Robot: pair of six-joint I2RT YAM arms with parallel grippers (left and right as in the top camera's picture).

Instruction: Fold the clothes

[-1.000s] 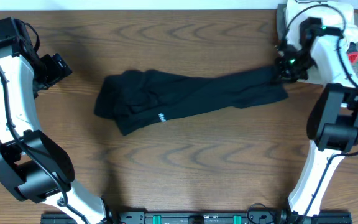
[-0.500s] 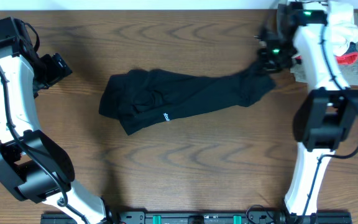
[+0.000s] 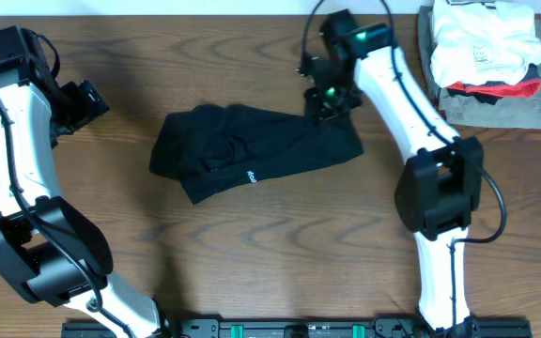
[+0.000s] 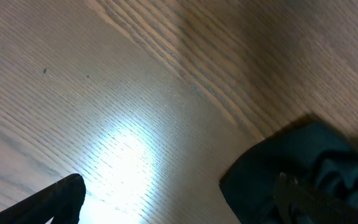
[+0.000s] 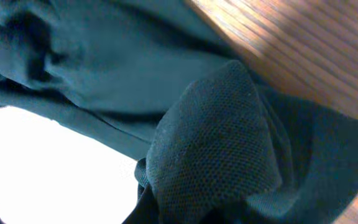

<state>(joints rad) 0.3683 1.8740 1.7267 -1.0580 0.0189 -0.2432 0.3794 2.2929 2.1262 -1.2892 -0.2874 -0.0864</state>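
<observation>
The black T-shirt has an end opposite my right gripper, and I need to close my left gripper on the far corner (image 3: 181, 125) (image 4: 325, 149) of that end.
The clothes, a black T-shirt (image 3: 252, 150), lie bunched in the middle of the table, small white print (image 3: 250, 176) facing up near the front edge. My right gripper (image 3: 328, 99) is shut on the shirt's right end, which it holds just above the rest of the fabric. In the right wrist view black cloth (image 5: 216, 149) covers much of the frame and hides the fingertips. My left gripper (image 3: 85, 101) stands open over bare wood, left of the shirt. In the left wrist view the shirt's left edge (image 4: 291, 155) shows at the lower right, behind one finger (image 4: 306, 202).
A stack of other garments sits at the back right corner: a white one (image 3: 482, 38) on top, a red one (image 3: 496, 89) beneath it, and a grey folded one (image 3: 486, 111) at the bottom. The table's far edge (image 3: 205, 11) runs along the top.
My right gripper has carried the shirt's right end leftward from beside the garment stack, so the shirt now lies shorter and more bunched. The left arm has stayed still.
</observation>
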